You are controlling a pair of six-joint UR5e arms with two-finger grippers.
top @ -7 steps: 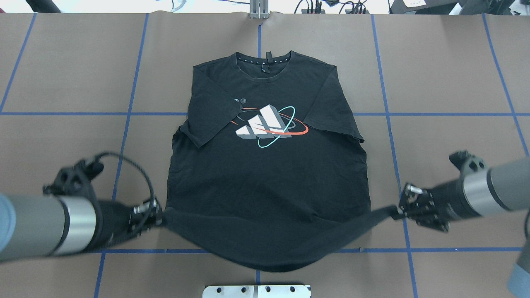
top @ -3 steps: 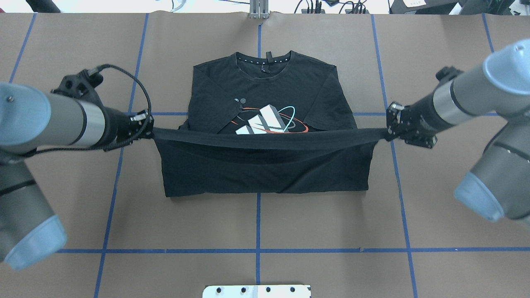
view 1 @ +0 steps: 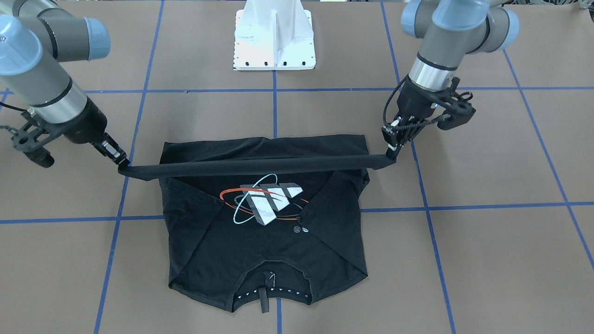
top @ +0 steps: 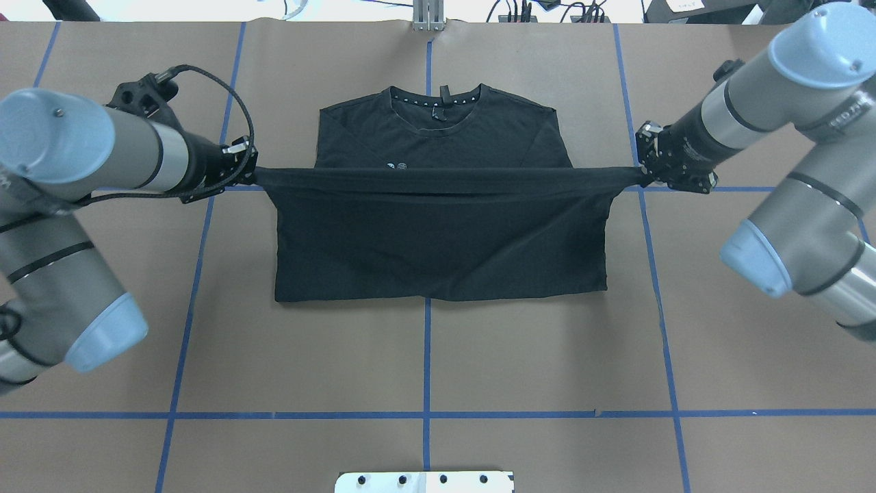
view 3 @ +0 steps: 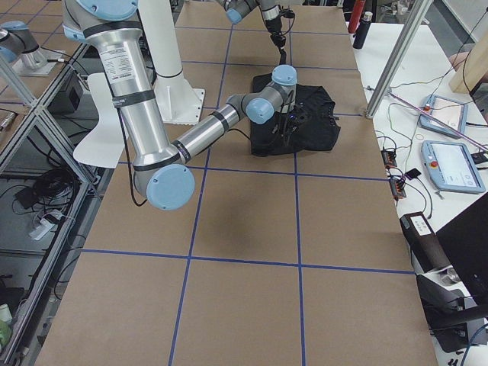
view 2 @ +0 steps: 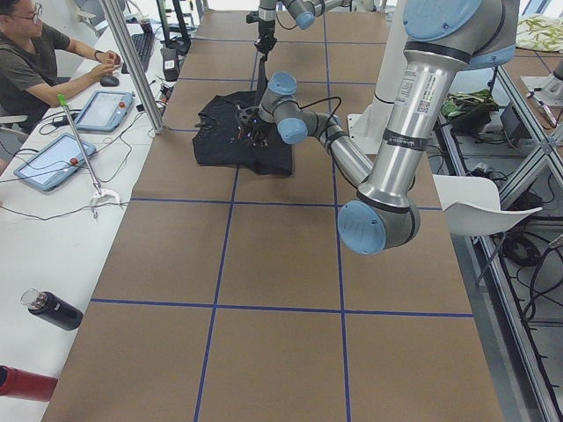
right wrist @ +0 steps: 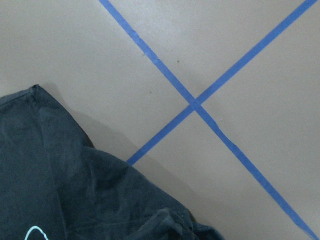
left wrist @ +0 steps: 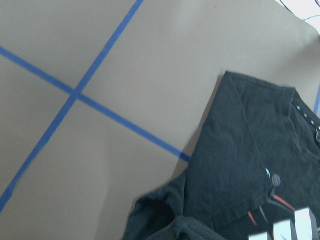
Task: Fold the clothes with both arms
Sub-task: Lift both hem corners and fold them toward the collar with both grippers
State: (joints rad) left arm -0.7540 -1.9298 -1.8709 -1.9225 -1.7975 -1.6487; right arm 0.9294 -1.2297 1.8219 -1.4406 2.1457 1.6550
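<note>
My left gripper is going to release the black T-shirt's hem corner on the brown table (view 1: 383,241) (left wrist: 174,99). That spot is beside the outer edge of the sleeve.
The black T-shirt (top: 438,239) lies flat on the brown table, collar (top: 438,103) at the far side. Its hem (top: 445,179) is lifted and pulled taut in a straight band across the chest. My left gripper (top: 252,171) is shut on the hem's left corner, and my right gripper (top: 647,174) is shut on the right corner. From the front, the left gripper (view 1: 392,150) and right gripper (view 1: 121,163) hold the band (view 1: 250,166) just above the orbit logo (view 1: 264,202). Overhead, the band hides the logo. The left wrist view shows a sleeve (left wrist: 240,170) below.
The white pedestal base (view 1: 274,35) stands on the robot's side of the table. Blue tape lines (top: 426,356) cross the brown surface. A person (view 2: 35,61) sits at a side bench with tablets (view 2: 48,158) and a dark bottle (view 2: 53,309).
Both grippers have carried the hem away from the robot, from the near edge over the shirt's lower half to the chest. The lower half now lies doubled over, and the logo is covered overhead.
</note>
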